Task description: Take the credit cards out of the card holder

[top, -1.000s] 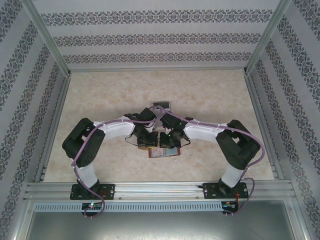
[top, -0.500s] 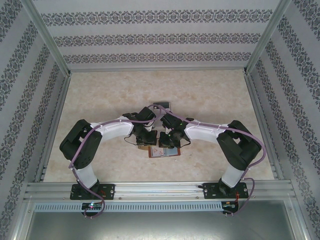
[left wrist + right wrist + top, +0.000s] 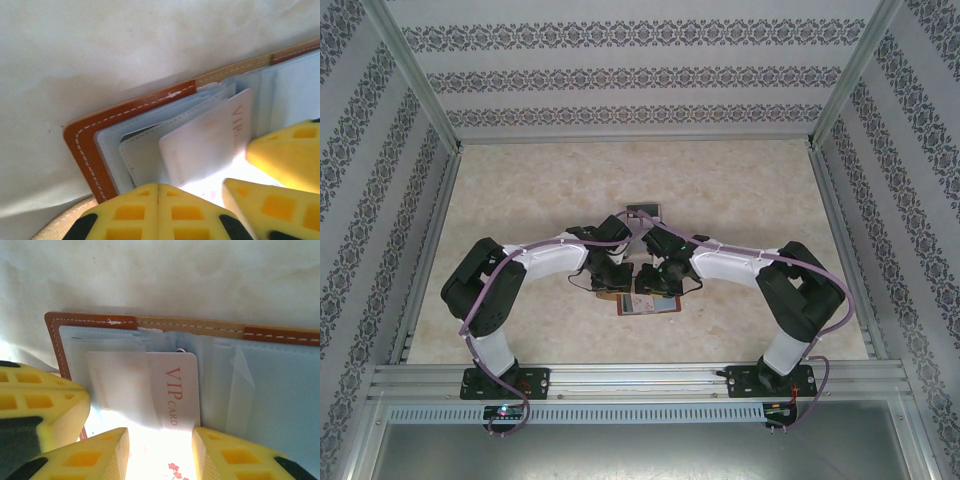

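Note:
Next, my right gripper grips again near the card's free edge (image 3: pixel 198 392) and works the VIP card out before lifting, because one side of it is still under the clear pocket.
The card holder (image 3: pixel 650 305) lies open on the table under both wrists, its reddish-brown leather edge (image 3: pixel 80 145) and pale clear pockets (image 3: pixel 280 385) showing. A white credit card marked VIP (image 3: pixel 175 390) sticks halfway out of a pocket (image 3: pixel 205 145). My right gripper (image 3: pixel 159 440) is open, one yellow finger on each side of that card's near end. My left gripper (image 3: pixel 159 192) is shut, its pads together with nothing between them, low over the pockets on the wallet's left leaf. Its finger (image 3: pixel 40 405) also shows at the left of the right wrist view.
A grey device with a dark screen (image 3: pixel 642 212) lies on the beige table (image 3: pixel 520 190), partly hidden by the arms. Patterned walls and metal rails (image 3: pixel 620 378) close the table in. Both arms crowd the middle, their fingers close together (image 3: pixel 285 155).
The right gripper's jaws have spread apart around the VIP card. Both arms have stayed almost where they were over the wallet. The left gripper has stayed shut.

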Controlling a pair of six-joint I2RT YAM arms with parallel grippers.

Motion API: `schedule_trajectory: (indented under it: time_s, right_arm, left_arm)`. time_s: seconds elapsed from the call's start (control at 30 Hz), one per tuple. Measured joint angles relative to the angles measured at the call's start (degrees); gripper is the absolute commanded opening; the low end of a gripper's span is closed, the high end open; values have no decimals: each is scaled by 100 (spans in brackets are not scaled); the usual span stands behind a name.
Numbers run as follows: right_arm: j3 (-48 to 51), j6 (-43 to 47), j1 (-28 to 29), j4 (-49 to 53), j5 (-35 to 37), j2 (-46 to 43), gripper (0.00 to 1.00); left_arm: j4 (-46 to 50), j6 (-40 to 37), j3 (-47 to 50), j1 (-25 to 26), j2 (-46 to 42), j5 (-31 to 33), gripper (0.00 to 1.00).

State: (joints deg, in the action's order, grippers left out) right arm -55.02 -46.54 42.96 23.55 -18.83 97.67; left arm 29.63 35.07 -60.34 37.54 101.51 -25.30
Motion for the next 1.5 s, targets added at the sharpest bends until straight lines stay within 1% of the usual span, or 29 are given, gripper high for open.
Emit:
schedule_trajectory:
  time_s: [0.3,0.7,1.0,1.17,1.5]
  right_arm:
    - [2,2,-13,133,57,-116,39]
    - [11,22,-125,42,-20,-197,39]
    - [168,24,-289,-107,-103,-457,32]
    - [195,46,-348,-118,-120,-433,31]
    - [208,151,-356,-267,-251,-68,31]
  left_arm:
    - [103,-20,-11,2,2,28,2]
    - [103,-13,-105,2,2,-234,2]
    - [26,37,-105,4,2,-463,2]
    - [-46,79,-103,39,7,-511,1]
    - [-26,72,-131,72,297,-601,1]
